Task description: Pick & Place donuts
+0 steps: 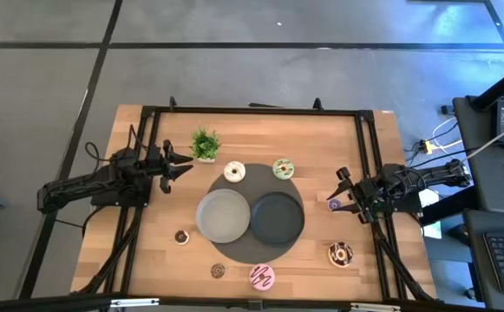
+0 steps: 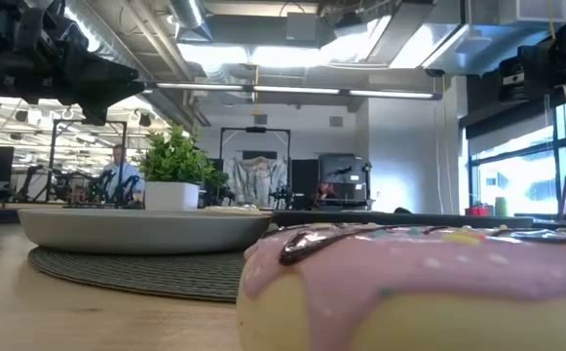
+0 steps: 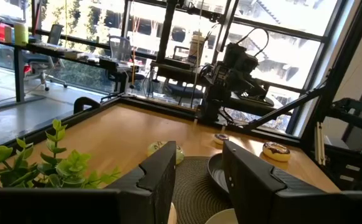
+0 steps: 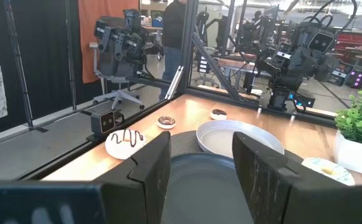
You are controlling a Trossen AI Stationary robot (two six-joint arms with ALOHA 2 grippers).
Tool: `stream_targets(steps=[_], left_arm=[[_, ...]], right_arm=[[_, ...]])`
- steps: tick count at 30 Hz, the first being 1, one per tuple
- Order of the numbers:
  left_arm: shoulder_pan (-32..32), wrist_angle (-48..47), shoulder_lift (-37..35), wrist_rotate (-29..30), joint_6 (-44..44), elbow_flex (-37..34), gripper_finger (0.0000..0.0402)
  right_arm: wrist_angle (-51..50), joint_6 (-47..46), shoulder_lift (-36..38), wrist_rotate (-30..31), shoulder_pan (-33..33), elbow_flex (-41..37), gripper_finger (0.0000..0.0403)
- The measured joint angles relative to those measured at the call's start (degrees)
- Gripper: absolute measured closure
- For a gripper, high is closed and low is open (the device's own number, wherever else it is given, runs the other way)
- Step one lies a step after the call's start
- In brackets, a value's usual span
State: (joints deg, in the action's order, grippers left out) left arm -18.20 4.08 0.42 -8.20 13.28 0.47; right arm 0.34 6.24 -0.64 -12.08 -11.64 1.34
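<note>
My right gripper is going to grab the mini purple donut next by its ring point(image 1: 335, 204), between the donut's hole and its outer edge.
Several donuts lie flat on the table. A cream one point(image 1: 234, 172) and a green one point(image 1: 283, 168) rest by the mat's far rim. A mini purple one point(image 1: 335, 204) sits at the right, a chocolate one with white drizzle point(image 1: 340, 254) near right, and a pink striped one point(image 1: 262, 276) point(image 2: 419, 283) at the near edge. Two mini brown ones point(image 1: 181, 236) point(image 1: 219, 270) lie near left. My left gripper point(image 1: 178, 165) point(image 3: 196, 174) hovers open beside the plant. My right gripper point(image 1: 342, 192) point(image 4: 199, 168) hovers open over the purple donut, which its wrist view does not show.
A grey plate point(image 1: 224, 215) and a dark plate point(image 1: 277, 217) sit side by side on a round dark mat point(image 1: 243, 253) at the table's middle. A small potted plant point(image 1: 204, 144) stands far left of the mat. A black frame point(image 1: 252, 111) borders the table.
</note>
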Motion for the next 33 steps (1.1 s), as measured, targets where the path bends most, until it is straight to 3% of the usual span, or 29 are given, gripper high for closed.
stream_targets(steps=[6,14,25,33], left_arm=[[0.0,0.0,0.0,0.0,0.0,0.0,0.0274],[0.0,0.0,0.0,0.0,0.0,0.0,0.0274],[0.0,0.0,0.0,0.0,0.0,0.0,0.0274],[0.0,0.0,0.0,0.0,0.0,0.0,0.0274]], right_arm=[[0.0,-0.5,0.0,0.0,0.0,0.0,0.0229],[0.0,-12.0,0.0,0.0,0.0,0.0,0.0224],[0.0,-15.3,0.0,0.0,0.0,0.0,0.0130],[-0.1,-18.2,0.0,2.2,0.0,0.0,0.0122]])
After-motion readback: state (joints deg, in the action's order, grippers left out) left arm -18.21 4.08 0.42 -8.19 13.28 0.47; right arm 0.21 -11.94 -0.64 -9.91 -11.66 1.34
